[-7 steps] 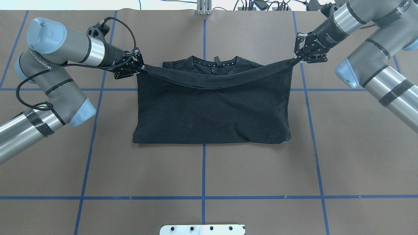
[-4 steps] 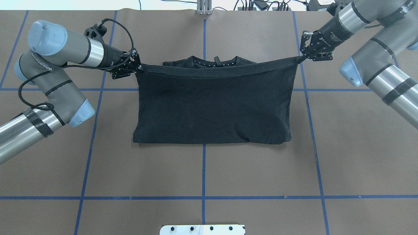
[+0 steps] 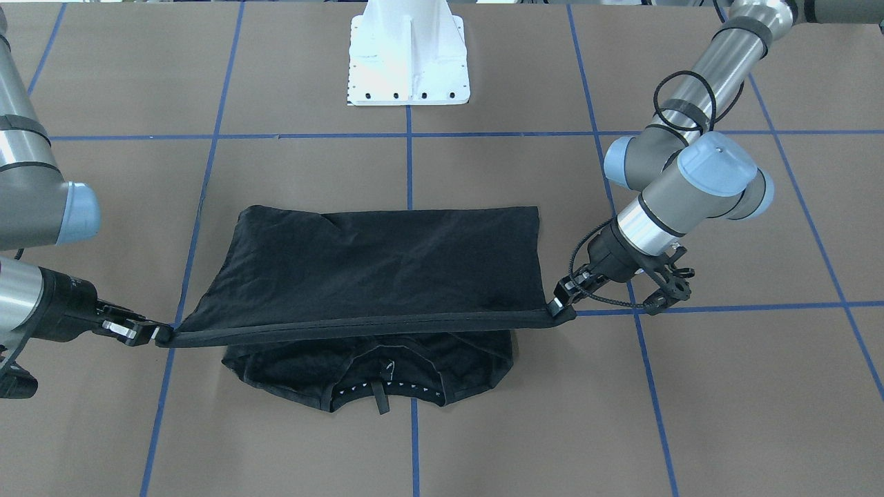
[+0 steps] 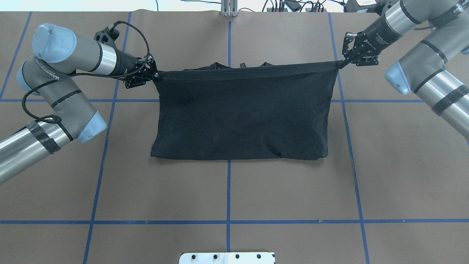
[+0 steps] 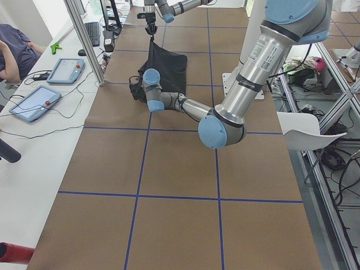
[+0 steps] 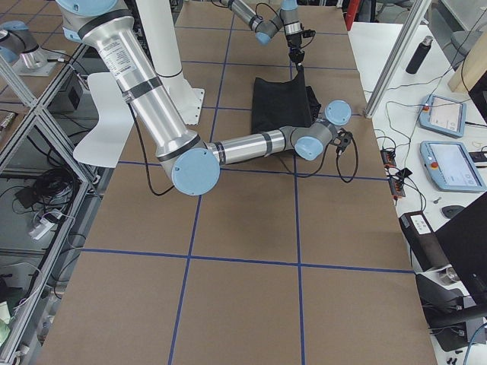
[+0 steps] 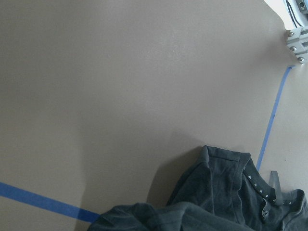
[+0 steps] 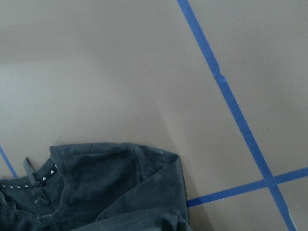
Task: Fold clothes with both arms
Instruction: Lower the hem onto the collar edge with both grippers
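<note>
Next, the left gripper releases the hem's corner, now lifted above the collar end, on the bare brown table [image 3: 557, 382] [image 7: 139, 111] beside the T-shirt's collar end.
The black T-shirt [image 4: 242, 113] lies folded on the brown table, plain side up. Its hem edge [image 3: 359, 323] is lifted and stretched taut between both arms, hanging above the collar end [image 3: 383, 386]. My left gripper [image 4: 154, 75] is shut on the hem's left corner, and the same left gripper [image 3: 561, 308] shows at the right of the front-facing view. At the other corner my right gripper [image 4: 343, 63] is shut on the hem, and this right gripper [image 3: 157, 336] pulls the fabric straight. Both wrist views look down on the collar [image 7: 262, 192] [image 8: 43, 185] lying on the table.
The white pedestal base [image 3: 409, 62] stands at the robot's side of the table. Blue tape lines [image 4: 228, 190] grid the brown surface. An aluminium post [image 4: 229, 8] and cables sit past the far edge. A desk with tablets [image 5: 62, 70] and a seated person [image 5: 14, 50] lies beyond.
The sagging hem has been pulled straight and carried farther from the robot. My right gripper moved outward and away. The hem now hides most of the collar in the overhead view.
</note>
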### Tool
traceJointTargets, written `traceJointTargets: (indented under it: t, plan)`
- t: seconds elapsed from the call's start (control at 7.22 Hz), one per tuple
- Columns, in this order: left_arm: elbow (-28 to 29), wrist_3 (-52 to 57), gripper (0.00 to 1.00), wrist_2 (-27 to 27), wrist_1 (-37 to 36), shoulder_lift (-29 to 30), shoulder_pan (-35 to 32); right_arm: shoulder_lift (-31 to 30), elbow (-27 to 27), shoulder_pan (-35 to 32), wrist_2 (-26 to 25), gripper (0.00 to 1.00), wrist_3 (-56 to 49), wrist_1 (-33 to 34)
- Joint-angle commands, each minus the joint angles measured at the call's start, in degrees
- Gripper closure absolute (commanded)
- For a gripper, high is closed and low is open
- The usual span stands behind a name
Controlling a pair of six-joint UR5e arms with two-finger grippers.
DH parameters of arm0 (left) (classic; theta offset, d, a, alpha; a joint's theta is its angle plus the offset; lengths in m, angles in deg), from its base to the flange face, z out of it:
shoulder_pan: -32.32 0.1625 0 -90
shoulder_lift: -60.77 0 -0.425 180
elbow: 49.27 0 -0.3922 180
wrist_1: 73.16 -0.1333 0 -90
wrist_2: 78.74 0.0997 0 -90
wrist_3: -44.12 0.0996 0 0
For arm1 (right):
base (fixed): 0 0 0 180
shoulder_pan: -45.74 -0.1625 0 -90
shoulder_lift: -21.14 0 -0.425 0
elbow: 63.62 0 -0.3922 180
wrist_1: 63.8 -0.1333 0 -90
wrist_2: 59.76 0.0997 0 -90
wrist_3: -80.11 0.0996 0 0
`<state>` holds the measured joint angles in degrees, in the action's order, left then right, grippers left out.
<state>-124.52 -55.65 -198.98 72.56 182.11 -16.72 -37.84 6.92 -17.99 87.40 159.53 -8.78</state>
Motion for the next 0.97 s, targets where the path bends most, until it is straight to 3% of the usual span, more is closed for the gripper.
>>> traceJointTargets:
  t: [0.0, 0.69, 0.83]
  plan:
    - [-0.2, -0.5, 1.00, 0.0, -0.1, 0.6, 0.1, 1.0, 0.0, 0.0, 0.0, 1.00, 0.3, 0.1]
    - [-1.2, -0.7, 1.00, -0.1, -0.1, 0.9, 0.1, 2.7, 0.1, 0.4, 0.4, 1.00, 0.2, 0.0]
    - [-1.2, -0.7, 0.92, -0.1, -0.2, 1.3, 0.1, 3.2, 0.0, 0.5, 0.5, 1.00, 0.1, 0.0]
